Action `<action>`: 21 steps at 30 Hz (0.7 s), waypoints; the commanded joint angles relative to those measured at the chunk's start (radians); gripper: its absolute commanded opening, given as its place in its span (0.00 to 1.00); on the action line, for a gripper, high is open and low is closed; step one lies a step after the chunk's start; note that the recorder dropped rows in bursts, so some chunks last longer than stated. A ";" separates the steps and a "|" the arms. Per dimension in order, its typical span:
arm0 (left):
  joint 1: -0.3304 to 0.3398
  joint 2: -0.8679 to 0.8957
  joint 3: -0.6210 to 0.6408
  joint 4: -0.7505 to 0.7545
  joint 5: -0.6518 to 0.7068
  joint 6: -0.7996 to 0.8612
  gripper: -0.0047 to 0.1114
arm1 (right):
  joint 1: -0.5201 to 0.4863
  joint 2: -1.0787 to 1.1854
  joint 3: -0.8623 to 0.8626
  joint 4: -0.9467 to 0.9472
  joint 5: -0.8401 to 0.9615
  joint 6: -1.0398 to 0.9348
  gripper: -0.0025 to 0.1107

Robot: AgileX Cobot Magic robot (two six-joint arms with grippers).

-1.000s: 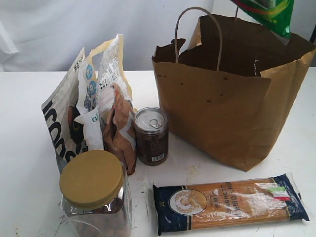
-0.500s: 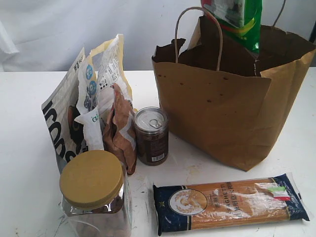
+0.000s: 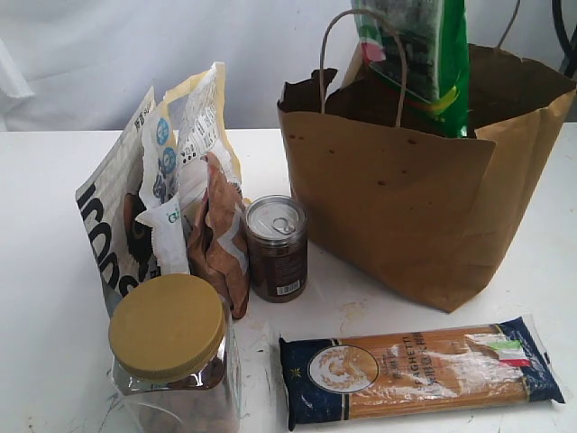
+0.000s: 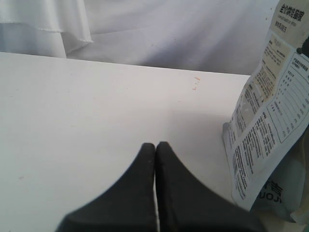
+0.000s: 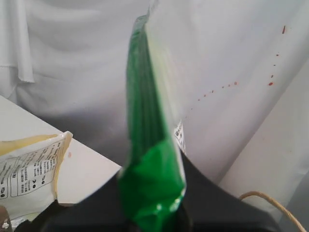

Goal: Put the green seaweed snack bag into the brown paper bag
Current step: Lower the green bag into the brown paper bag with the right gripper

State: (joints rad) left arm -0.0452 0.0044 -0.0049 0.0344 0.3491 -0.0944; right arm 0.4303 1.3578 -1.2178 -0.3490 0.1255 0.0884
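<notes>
Next, my right gripper releases the green seaweed snack bag, now hanging upright in the paper bag's mouth, inside the brown paper bag (image 3: 401,141), against the front side of the paper bag.
The green seaweed snack bag (image 3: 431,54) hangs upright, its lower end dipping inside the open mouth of the brown paper bag (image 3: 406,207) near the back right. The packet's top runs off the exterior view's upper edge, so the arm holding it is out of sight there. In the right wrist view my right gripper (image 5: 153,170) is shut on one end of the green seaweed snack bag (image 5: 152,145), which I see edge-on. My left gripper (image 4: 155,146) is shut and empty above the white table, beside a printed white pouch (image 4: 270,121).
A white-and-black pouch (image 3: 126,216) and a brown crinkled snack bag (image 3: 221,239) lean together at left. A tin can (image 3: 277,245) stands by them, a yellow-lidded jar (image 3: 171,347) in front. A spaghetti packet (image 3: 419,368) lies before the paper bag, whose loop handle (image 3: 361,54) stands up.
The green seaweed snack bag has come down and leftward, from above the paper bag's right rear corner to partly inside its mouth. Everything on the table has stayed put.
</notes>
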 commanded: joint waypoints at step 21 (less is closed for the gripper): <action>-0.005 -0.004 0.005 0.002 -0.009 -0.001 0.04 | -0.056 0.006 0.191 0.001 -0.086 0.050 0.02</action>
State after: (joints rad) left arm -0.0452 0.0044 -0.0049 0.0344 0.3491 -0.0944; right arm 0.4002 1.3687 -1.0377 -0.3490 0.0804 0.1236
